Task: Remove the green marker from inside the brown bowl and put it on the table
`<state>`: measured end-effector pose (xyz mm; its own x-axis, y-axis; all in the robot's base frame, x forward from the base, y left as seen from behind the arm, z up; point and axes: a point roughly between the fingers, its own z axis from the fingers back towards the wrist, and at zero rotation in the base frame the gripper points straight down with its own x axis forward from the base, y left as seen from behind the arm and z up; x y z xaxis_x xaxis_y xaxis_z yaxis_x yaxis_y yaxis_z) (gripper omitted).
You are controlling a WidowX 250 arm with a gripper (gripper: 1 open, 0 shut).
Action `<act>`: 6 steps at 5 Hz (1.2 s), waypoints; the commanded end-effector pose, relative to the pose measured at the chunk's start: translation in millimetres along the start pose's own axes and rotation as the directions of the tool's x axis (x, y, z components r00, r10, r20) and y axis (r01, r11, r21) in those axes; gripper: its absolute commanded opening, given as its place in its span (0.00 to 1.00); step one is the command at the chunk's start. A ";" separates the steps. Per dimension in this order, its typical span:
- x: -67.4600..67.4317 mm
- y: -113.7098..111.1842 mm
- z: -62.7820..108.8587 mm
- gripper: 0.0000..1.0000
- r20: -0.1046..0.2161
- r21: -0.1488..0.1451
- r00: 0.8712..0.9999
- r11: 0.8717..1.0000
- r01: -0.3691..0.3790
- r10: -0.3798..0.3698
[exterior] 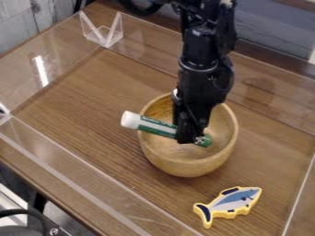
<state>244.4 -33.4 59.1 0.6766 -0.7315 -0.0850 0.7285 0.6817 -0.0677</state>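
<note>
The marker's white cap slants over the bowl's rim; next I open my gripper from the green marker's inner end and regrip nearer the marker's middle (165,131).
The green marker (157,129) lies across the brown bowl (185,158), its white cap end (129,118) poking out over the bowl's left rim. My gripper (193,138) comes straight down from the black arm into the bowl and is shut on the marker's right part. The marker's cap end sits slightly above the rim. The gripper hides part of the marker, but its green far right end shows just past the fingers. The bowl rests on the dark wood-grain table (99,92).
A blue-and-yellow fish toy (229,204) lies on the table in front of the bowl, to the right. Clear acrylic walls (74,184) run along the table's edges. A clear triangular stand (103,29) sits at the back left.
</note>
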 end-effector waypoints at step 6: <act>5.3 9.9 -9.8 0.00 0.080 0.057 0.997 0.998 0.007 -0.012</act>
<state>248.7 -32.4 40.2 0.6676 -0.7440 -0.0296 0.7432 0.6682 -0.0337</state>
